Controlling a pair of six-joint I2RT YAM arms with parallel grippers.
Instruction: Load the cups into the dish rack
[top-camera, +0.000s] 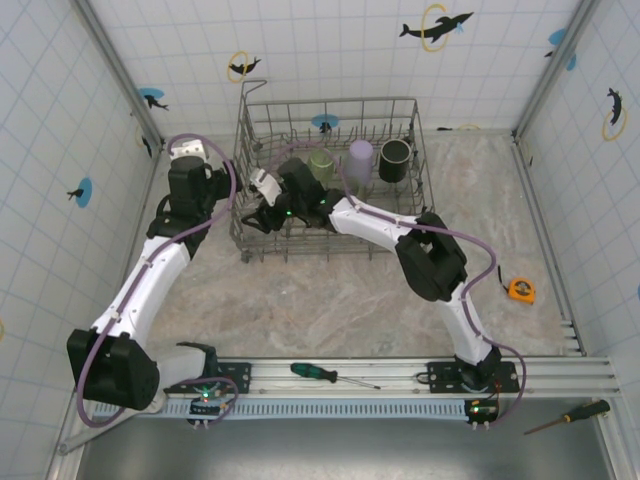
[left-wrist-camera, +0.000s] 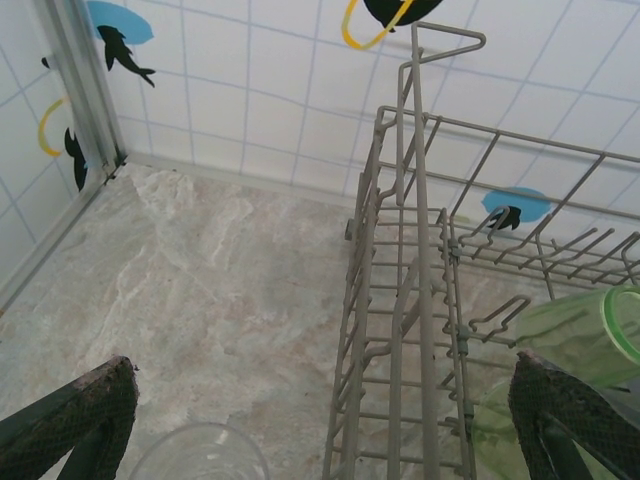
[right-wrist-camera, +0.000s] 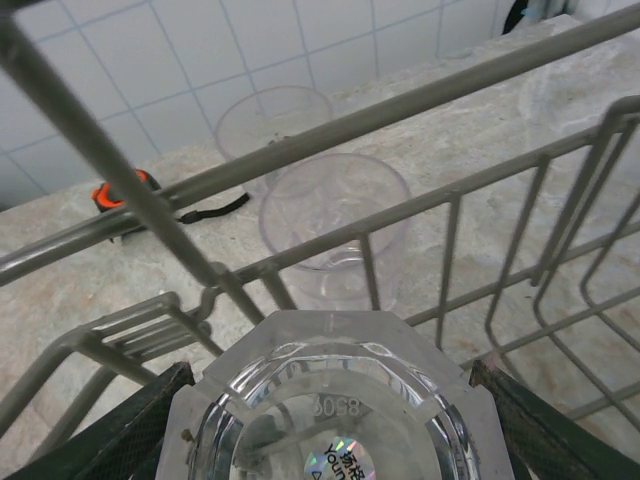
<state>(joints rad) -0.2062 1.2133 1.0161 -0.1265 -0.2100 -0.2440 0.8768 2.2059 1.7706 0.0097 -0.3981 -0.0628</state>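
Observation:
My right gripper is going to set the clear cup down. It will go in the dish rack's front corner (top-camera: 256, 226) (right-wrist-camera: 325, 450) nearest my left gripper.
The grey wire dish rack (top-camera: 262, 120) stands at the back centre. Along its far side sit a green cup (top-camera: 321, 163), a lilac cup (top-camera: 359, 155) and a black mug (top-camera: 394, 160). My right gripper (top-camera: 264, 192) reaches into the rack's left end, shut on a clear cup (right-wrist-camera: 330, 400) whose octagonal base faces the camera. Beyond the rack wires (right-wrist-camera: 300, 150) two more clear cups (right-wrist-camera: 335, 230) (right-wrist-camera: 270, 115) stand on the table. My left gripper (left-wrist-camera: 320, 440) hangs wide open at the rack's left wall (left-wrist-camera: 400, 300), holding nothing. A clear cup (left-wrist-camera: 200, 455) is just below it and a green cup (left-wrist-camera: 585, 335) lies inside the rack.
An orange tape measure (top-camera: 520, 290) lies right of the rack, and a black one with an orange ring (right-wrist-camera: 125, 190) appears left of the clear cups in the right wrist view. A green-handled screwdriver (top-camera: 330, 374) rests on the front rail and another screwdriver (top-camera: 570, 415) at the front right. Tiled walls (top-camera: 60, 150) enclose the table.

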